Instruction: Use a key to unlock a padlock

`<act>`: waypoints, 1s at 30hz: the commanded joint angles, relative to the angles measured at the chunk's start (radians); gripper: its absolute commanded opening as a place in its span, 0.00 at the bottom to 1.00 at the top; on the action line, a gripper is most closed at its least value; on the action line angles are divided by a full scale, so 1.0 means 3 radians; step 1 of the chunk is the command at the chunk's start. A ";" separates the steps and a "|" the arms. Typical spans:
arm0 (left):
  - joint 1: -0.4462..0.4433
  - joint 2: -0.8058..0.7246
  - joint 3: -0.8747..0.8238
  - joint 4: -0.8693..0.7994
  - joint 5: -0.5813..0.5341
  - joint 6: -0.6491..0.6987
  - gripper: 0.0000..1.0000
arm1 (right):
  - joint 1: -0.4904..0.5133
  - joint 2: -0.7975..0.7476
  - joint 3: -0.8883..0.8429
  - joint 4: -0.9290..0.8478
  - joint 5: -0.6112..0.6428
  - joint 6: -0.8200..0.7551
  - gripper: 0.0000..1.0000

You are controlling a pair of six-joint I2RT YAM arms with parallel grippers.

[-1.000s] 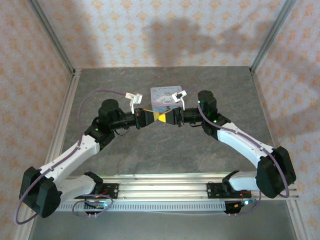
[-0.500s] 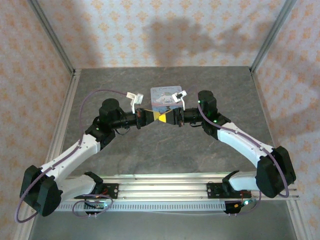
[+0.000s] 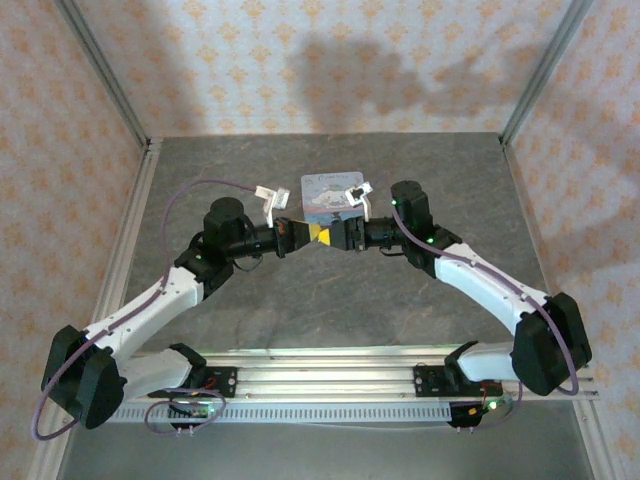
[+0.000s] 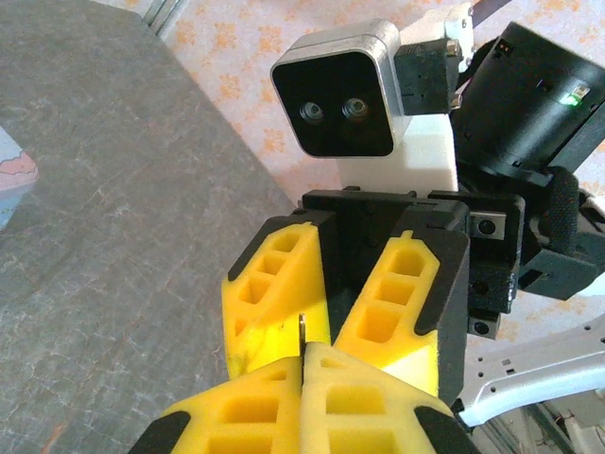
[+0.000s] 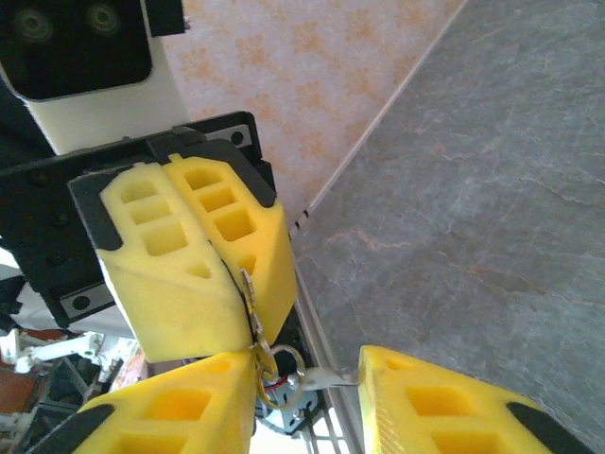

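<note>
Next, I close my right gripper on its blade end (image 5: 268,363) before I open my left gripper, because the key lies along the seam of my left gripper's fingers.
My left gripper (image 3: 312,234) and right gripper (image 3: 330,235) meet tip to tip above the table, just in front of the pastel tin (image 3: 328,194). The left gripper (image 4: 302,357) is shut on a thin metal key (image 4: 302,328), whose edge pokes out between its yellow fingers. In the right wrist view that key (image 5: 248,288) sits clamped in the left gripper (image 5: 251,320), with a key ring (image 5: 284,371) and a second small key (image 5: 331,378) dangling from it. My right gripper (image 5: 307,367) is open, its fingers either side of the ring. The padlock is out of view.
A corner of the tin (image 4: 13,176) lies on the grey stone-patterned tabletop (image 3: 330,290). Patterned walls with metal corner posts (image 3: 105,80) enclose the table on three sides. An aluminium rail (image 3: 330,370) carries the arm bases at the near edge.
Both arms have crept slightly inward, the left wrist to the right and the right wrist to the left. The grippers stay tip to tip.
</note>
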 commanded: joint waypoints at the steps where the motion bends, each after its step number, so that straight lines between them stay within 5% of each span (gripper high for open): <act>1: -0.0033 -0.0004 0.0133 -0.0325 0.0038 0.0373 0.00 | -0.0011 -0.0130 0.0212 -0.0333 0.0071 -0.0280 0.36; 12: -0.0041 0.0148 0.0718 -0.1513 0.0494 0.1469 0.00 | -0.0239 -0.0173 0.0445 -0.0547 -0.0274 -0.0083 0.34; 30: -0.0029 0.0312 0.0885 -0.1525 0.0774 0.1537 0.00 | -0.0060 -0.0029 0.0481 -0.0561 -0.0490 -0.0067 0.24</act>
